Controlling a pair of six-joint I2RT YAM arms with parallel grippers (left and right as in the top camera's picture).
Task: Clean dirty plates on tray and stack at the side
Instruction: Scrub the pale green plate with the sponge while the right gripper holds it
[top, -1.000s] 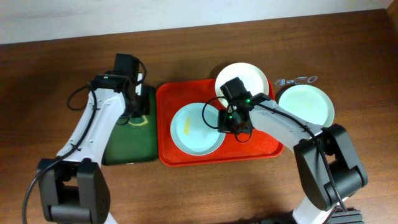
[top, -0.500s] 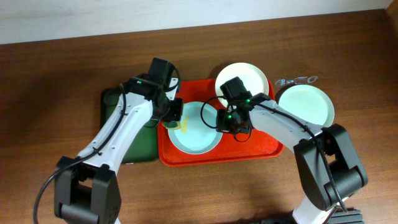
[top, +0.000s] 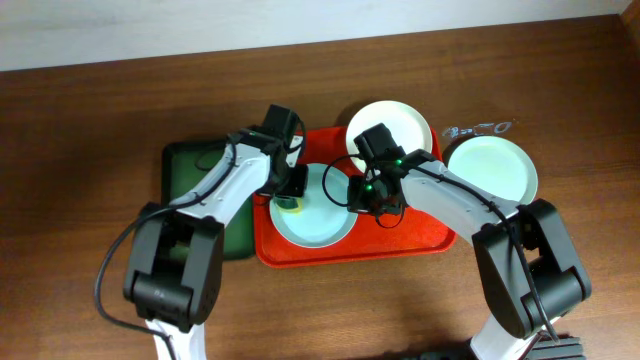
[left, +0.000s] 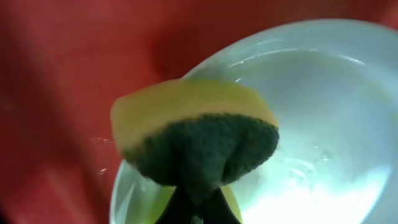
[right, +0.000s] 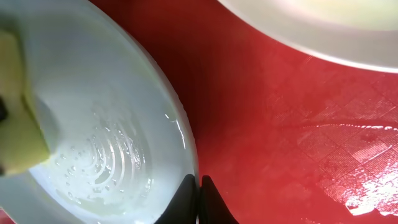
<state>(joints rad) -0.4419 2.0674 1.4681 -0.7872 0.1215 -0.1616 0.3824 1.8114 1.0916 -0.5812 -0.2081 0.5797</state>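
Next, my left gripper releases the yellow and green sponge in the middle of the dark green tray (top: 206, 197).
A pale mint-blue plate (top: 320, 212) lies on the orange-red tray (top: 410, 240). My left gripper (top: 290, 192) is shut on a yellow and green sponge (left: 193, 134) and presses it on the plate's left part (left: 323, 118). My right gripper (top: 362, 196) is shut on the plate's right rim (right: 180, 134); the sponge shows at the left edge of the right wrist view (right: 15, 118). A white-cream plate (top: 392, 122) rests on the tray's back right corner, also in the right wrist view (right: 323, 25). Another mint-blue plate (top: 492, 168) lies on the table right of the tray.
A dark green tray (top: 200, 200) lies left of the orange-red tray, partly under my left arm. A small clear wrapper or bit of plastic (top: 478, 128) lies on the wooden table behind the right plate.
My left arm has swung right from the dark green tray, carrying the sponge onto the mint-blue plate. My right gripper has held still on the plate's rim.
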